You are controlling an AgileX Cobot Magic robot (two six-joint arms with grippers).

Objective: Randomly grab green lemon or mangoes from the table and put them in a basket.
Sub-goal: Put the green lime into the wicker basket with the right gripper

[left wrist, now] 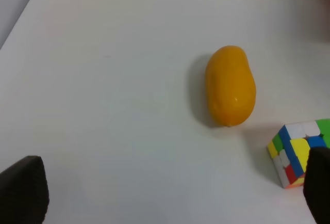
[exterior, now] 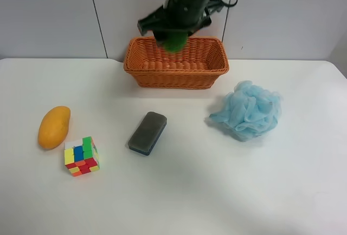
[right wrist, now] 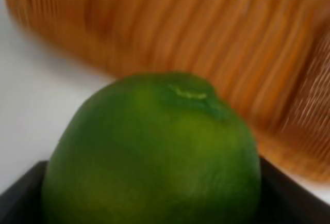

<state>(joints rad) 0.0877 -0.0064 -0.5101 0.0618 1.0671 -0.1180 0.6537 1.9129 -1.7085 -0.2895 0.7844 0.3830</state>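
Note:
Next, I let go of the green lemon with my right gripper inside the middle of the wicker basket (exterior: 183, 62), near the front side of the basket.
The green lemon (exterior: 174, 43) is held in my right gripper (exterior: 173, 39), just above the near-left part of the wicker basket (exterior: 179, 76) at the back of the table (exterior: 217, 191). In the right wrist view the lemon (right wrist: 154, 152) fills the space between the dark fingers (right wrist: 20, 195), with the basket's weave (right wrist: 206, 38) blurred behind it. The orange-yellow mango (exterior: 53, 127) lies on the table at the exterior view's left. My left gripper (left wrist: 170, 195) hangs open and empty above the table, short of the mango (left wrist: 230, 85).
A multicoloured puzzle cube (exterior: 81, 156) sits right beside the mango and shows in the left wrist view (left wrist: 295, 152). A dark block-shaped eraser (exterior: 147, 132) lies mid-table. A light blue bath puff (exterior: 248, 110) lies at the exterior view's right. A wall stands behind the basket.

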